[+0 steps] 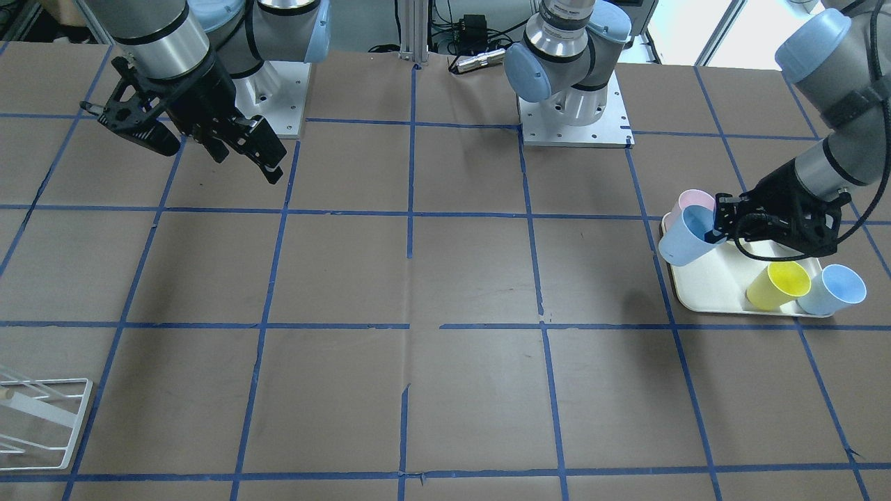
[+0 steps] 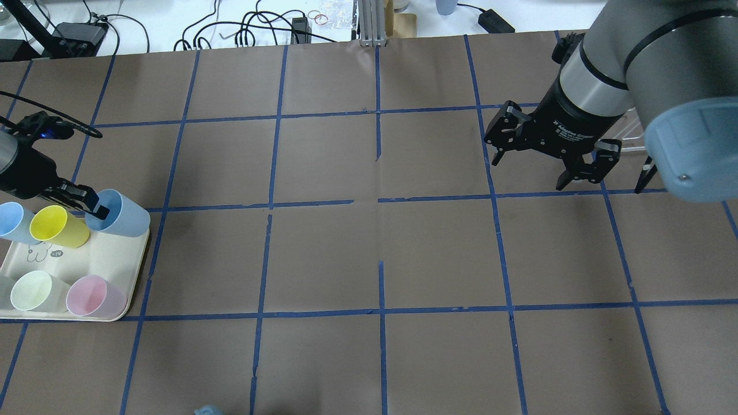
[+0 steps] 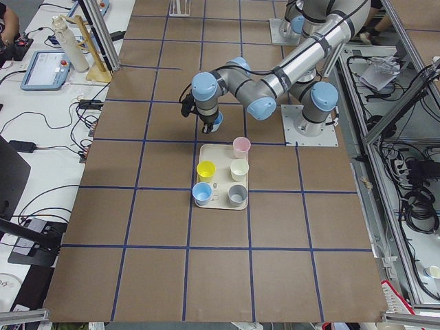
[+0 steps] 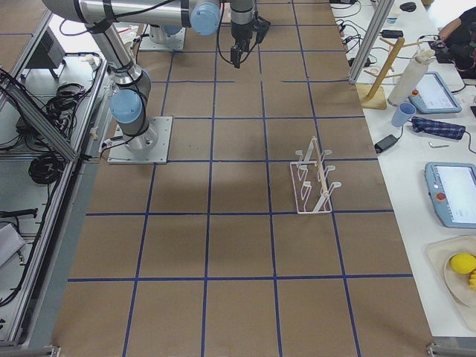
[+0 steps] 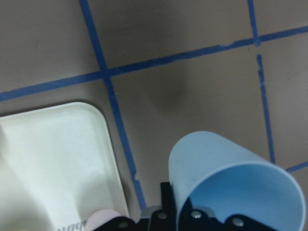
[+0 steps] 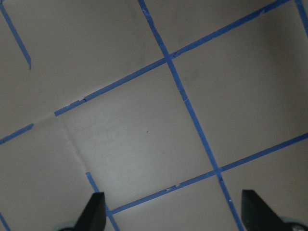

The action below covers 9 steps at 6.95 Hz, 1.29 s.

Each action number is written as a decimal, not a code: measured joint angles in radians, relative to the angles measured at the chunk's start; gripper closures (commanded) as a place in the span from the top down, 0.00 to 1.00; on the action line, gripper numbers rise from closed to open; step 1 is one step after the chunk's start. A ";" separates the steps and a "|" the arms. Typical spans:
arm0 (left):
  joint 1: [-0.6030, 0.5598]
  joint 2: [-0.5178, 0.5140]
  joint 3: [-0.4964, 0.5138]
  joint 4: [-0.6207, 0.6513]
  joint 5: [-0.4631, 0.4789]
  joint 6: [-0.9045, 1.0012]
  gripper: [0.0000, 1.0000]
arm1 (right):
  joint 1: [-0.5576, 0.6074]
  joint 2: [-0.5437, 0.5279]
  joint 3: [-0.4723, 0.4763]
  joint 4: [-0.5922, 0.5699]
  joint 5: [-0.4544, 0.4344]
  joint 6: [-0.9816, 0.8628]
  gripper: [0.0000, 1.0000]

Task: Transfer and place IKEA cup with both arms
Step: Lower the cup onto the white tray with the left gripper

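I will use my left gripper to place the light blue IKEA cup in the white tray's empty corner (image 1: pixel 699 295) (image 5: pixel 81 128) next to the yellow cup. The IKEA cup is still just past the tray's far corner.
My left gripper (image 2: pixel 95 206) is shut on the rim of the light blue IKEA cup (image 2: pixel 121 214). It holds the cup tilted, off the surface, by the far corner of the white tray (image 2: pixel 134 271). The left wrist view shows the cup (image 5: pixel 231 183) over the brown table just past the tray's corner (image 5: pixel 57 159). The front view shows the same grip (image 1: pixel 717 226) on the cup (image 1: pixel 686 236). My right gripper (image 2: pixel 527 173) hangs open and empty above the table on the other side; its wrist view (image 6: pixel 178 216) shows only taped table between the fingers.
On the tray stand a paler blue cup (image 2: pixel 11 222), a yellow cup (image 2: pixel 55 226), a pale green cup (image 2: pixel 34 291) and a pink cup (image 2: pixel 92 297). A white wire rack (image 4: pixel 316 182) stands on my right side, near the table's far edge (image 1: pixel 42 417).
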 measured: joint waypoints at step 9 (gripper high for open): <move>0.057 -0.163 0.000 0.133 0.042 0.095 0.00 | -0.045 -0.022 -0.019 0.073 0.000 -0.179 1.00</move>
